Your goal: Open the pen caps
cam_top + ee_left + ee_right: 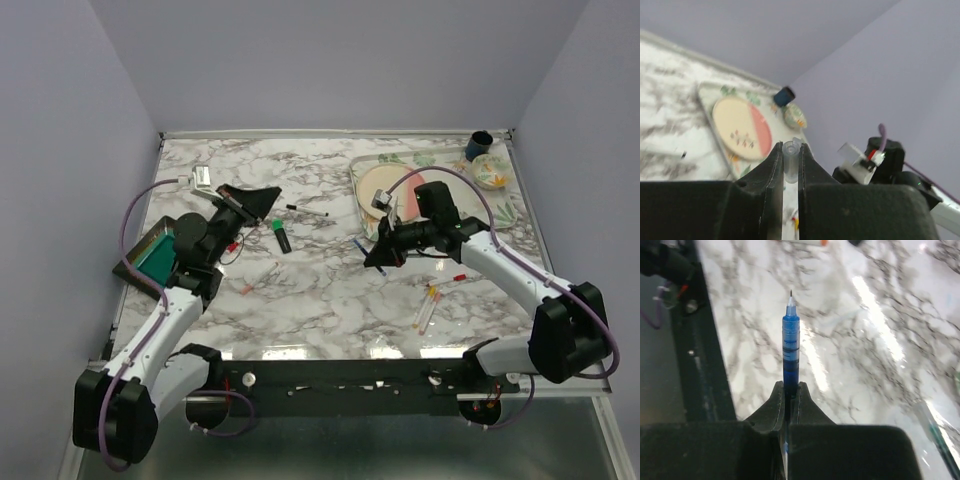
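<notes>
Next, I drop the clear pen cap with my left gripper on the bare marble (297, 286) just in front of the black highlighter.
My left gripper (262, 197) is raised over the table's left side and is shut on a clear pen cap (790, 162), which stands between its fingertips in the left wrist view. My right gripper (378, 257) is shut on a blue pen (790, 340) whose bare tip points away from the jaws; no cap is on it. A black highlighter with a green cap (281, 235) lies on the marble between the arms. A slim black pen (308, 211) lies beyond it. Several capped pens (428, 305) lie near the right arm.
A patterned tray (362, 200) with a pink and cream plate (385, 185) sits at the back right, with a dark cup (479, 145) and a small bowl (491, 172) beside it. A dark tray with a teal inside (155, 255) lies at the left edge.
</notes>
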Tool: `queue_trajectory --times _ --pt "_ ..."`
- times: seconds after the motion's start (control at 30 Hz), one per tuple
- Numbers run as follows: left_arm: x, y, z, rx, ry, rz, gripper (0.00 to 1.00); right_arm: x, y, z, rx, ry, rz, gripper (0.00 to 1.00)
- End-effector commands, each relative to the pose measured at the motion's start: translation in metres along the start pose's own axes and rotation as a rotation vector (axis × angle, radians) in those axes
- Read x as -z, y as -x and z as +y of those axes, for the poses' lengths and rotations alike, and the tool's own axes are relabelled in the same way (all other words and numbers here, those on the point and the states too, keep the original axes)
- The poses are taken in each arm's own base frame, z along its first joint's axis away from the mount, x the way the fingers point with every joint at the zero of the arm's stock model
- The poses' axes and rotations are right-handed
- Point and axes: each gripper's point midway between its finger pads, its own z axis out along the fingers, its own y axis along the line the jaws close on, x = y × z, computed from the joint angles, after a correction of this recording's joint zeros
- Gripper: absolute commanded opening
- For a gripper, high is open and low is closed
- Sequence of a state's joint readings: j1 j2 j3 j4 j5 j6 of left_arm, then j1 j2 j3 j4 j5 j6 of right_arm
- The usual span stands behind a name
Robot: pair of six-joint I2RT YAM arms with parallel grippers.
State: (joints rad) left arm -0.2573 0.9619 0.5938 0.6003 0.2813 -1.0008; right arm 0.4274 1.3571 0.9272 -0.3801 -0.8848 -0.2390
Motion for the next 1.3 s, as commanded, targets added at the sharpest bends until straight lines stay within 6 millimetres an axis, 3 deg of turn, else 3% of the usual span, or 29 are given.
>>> queue_trajectory --times 0.0,0.03,0.07,0.13,0.17,0.2,0.33,0.5,0.73,1.03,1.27 --pt "0.054 -0.095 0.075 0.064 0.325 0.329 0.00 0.004 -0.041 -0.050 0.006 -0.241 0.205 0.03" --pt "0.065 -0.109 0.083 0.064 0.355 0.364 0.00 0.003 -0.042 -0.054 0.001 -0.250 0.220 0.04" --pt "0.076 -0.132 0.084 0.067 0.379 0.437 0.00 -0.001 -0.055 -0.060 -0.027 -0.258 0.271 0.05" --pt "0.089 -0.151 0.089 0.026 0.420 0.497 0.00 -0.005 -0.065 -0.065 -0.043 -0.266 0.316 0.06" --pt "0.101 -0.161 0.102 0.003 0.499 0.527 0.00 -0.007 -0.069 -0.067 -0.045 -0.271 0.341 0.07" --pt "0.106 -0.174 0.100 -0.021 0.502 0.569 0.00 -0.010 -0.075 -0.069 -0.056 -0.269 0.365 0.07" --pt "0.130 -0.201 0.132 -0.092 0.649 0.662 0.00 -0.013 -0.083 -0.075 -0.038 -0.304 0.409 0.08" --pt "0.143 -0.211 0.165 -0.204 0.774 0.692 0.00 -0.011 -0.094 -0.090 -0.027 -0.365 0.460 0.11" --pt "0.142 -0.220 0.178 -0.312 0.846 0.744 0.01 -0.013 -0.105 -0.097 -0.031 -0.385 0.504 0.16" --pt "0.150 -0.221 0.190 -0.393 0.908 0.774 0.20 -0.014 -0.111 -0.101 -0.036 -0.393 0.535 0.29" --pt "0.149 -0.219 0.186 -0.398 0.892 0.775 0.34 -0.013 -0.109 -0.098 -0.033 -0.381 0.540 0.42"
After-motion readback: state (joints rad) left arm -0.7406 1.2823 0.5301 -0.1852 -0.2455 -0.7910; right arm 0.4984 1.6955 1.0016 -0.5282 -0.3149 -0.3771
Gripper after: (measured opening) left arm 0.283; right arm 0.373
